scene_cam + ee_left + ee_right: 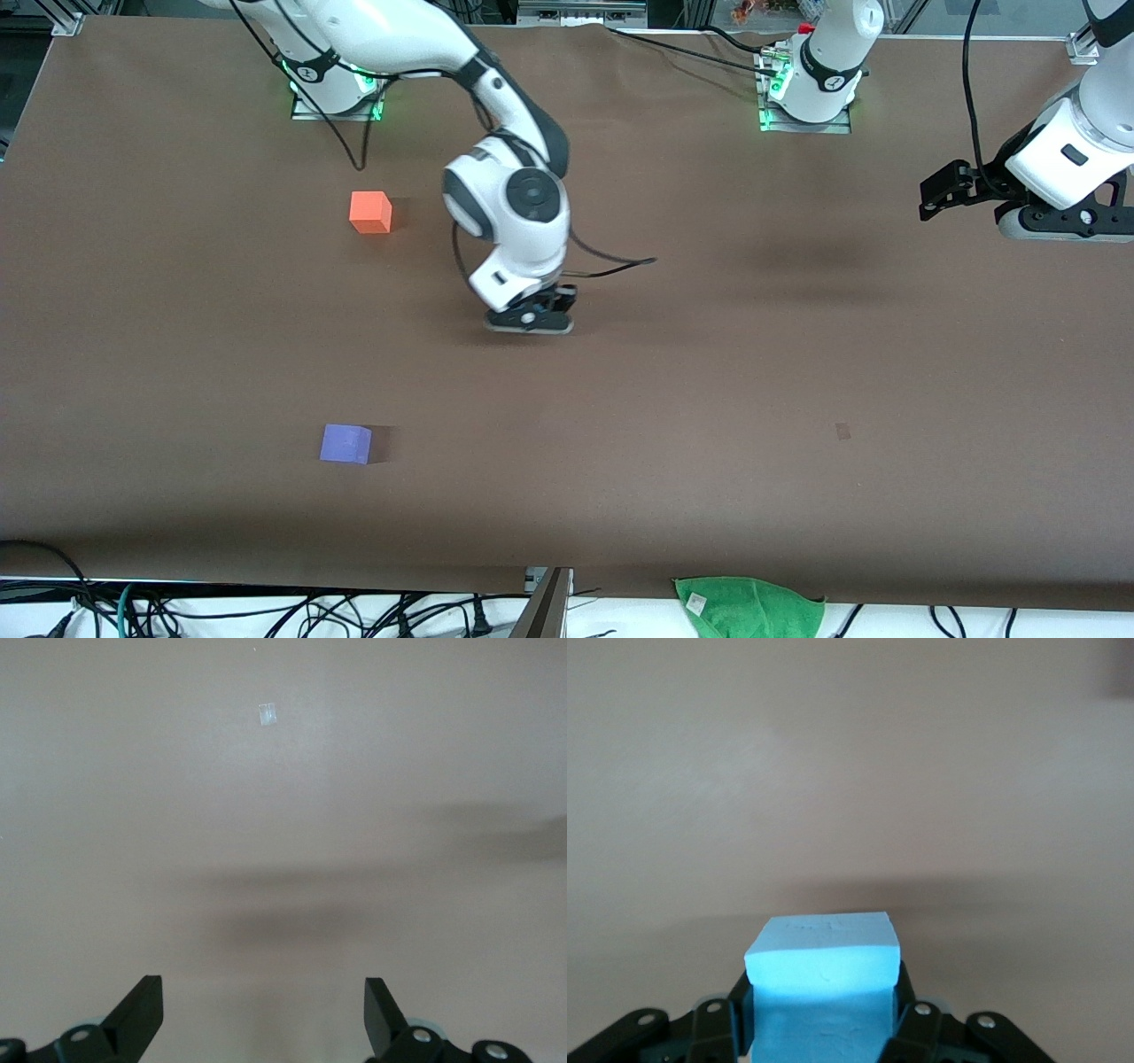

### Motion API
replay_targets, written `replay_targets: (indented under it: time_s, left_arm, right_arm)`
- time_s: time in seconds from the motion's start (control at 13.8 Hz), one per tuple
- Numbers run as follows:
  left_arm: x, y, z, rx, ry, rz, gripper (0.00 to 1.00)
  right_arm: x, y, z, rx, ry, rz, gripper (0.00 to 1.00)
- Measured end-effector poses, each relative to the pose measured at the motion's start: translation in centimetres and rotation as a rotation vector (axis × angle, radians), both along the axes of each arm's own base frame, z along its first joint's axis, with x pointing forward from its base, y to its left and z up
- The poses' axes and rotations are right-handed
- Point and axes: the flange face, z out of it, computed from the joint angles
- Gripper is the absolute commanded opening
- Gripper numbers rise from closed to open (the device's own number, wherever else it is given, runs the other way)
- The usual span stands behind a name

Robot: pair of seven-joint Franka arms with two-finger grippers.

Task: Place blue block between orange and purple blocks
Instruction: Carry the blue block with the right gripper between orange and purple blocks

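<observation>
My right gripper will put the blue block down on bare tabletop midway [362, 320] between the orange and purple blocks.
My right gripper [824, 1014] is shut on the light blue block [824, 961], its black fingers [733, 1014] pressed against two of the cube's sides. In the front view the right gripper [530, 321] is low at the middle of the table and hides the blue block. The orange block [370, 213] sits near the right arm's base. The purple block [345, 443] lies nearer the front camera, roughly in line with the orange one. My left gripper [932, 199] waits open in the air at the left arm's end of the table; between its fingers [142, 1005] only bare tabletop shows.
A green cloth [749, 607] lies at the table's edge nearest the front camera. A small tape mark [842, 431] is on the brown tabletop [673, 399] and shows in the left wrist view as a tape mark [267, 714]. Cables run along that near edge.
</observation>
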Motion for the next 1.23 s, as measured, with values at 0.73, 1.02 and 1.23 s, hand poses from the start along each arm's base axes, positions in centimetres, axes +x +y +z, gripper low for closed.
replay_targets:
  time_s: [0.73,1.02,1.23]
  left_arm:
    - [0.0,-0.5,0.0,0.000,-0.001,-0.008,1.00]
    - [0.0,-0.6,0.0,0.000,-0.001,-0.012,1.00]
    - [0.0,-0.7,0.0,0.000,-0.001,-0.013,1.00]
  right_arm:
    - [-1.1,-22.5,-3.3,-0.026,0.061,0.067,0.00]
    - [-2.5,-24.6,-6.2,-0.012,0.053,0.067,0.00]
    - [-2.3,-25.7,-7.0,-0.008,0.045,0.052,0.00]
